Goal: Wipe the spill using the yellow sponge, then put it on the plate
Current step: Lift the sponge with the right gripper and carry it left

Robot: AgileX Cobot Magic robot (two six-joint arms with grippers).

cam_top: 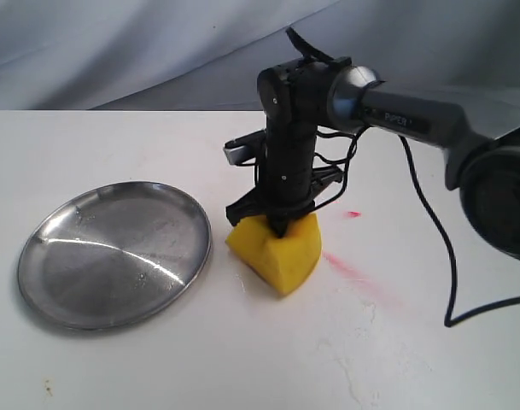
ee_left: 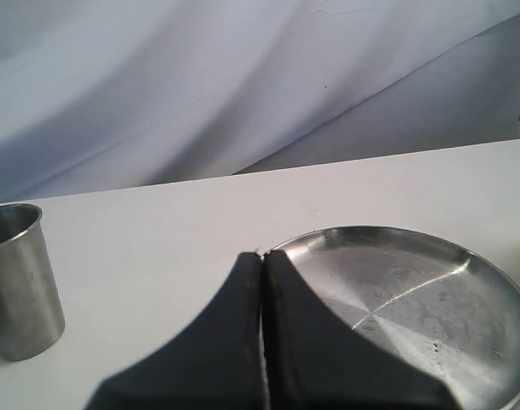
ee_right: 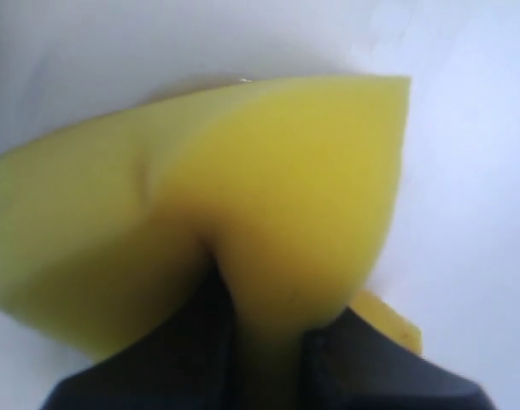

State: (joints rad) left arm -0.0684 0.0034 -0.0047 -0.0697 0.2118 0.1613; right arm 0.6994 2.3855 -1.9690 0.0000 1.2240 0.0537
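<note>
The right gripper needs to release the yellow sponge just off the plate's middle (cam_top: 102, 266), toward its front rim.
The yellow sponge (cam_top: 279, 250) rests on the white table just right of the plate (cam_top: 114, 253), squeezed and buckled at its top. My right gripper (cam_top: 275, 219) points straight down and is shut on it; in the right wrist view the sponge (ee_right: 242, 196) fills the frame, pinched between the dark fingers (ee_right: 183, 342). The spill is visible, red on the table right of the sponge. My left gripper (ee_left: 262, 260) is shut and holds nothing, hovering near the plate's (ee_left: 464, 256) rim. It is outside the exterior view.
Thin red streaks (cam_top: 358, 273) and a red dot (cam_top: 353, 213) mark the table right of the sponge. A metal cup (ee_left: 16, 282) stands left of the plate in the left wrist view. A black cable (cam_top: 435, 231) trails from the right arm. Grey cloth hangs behind.
</note>
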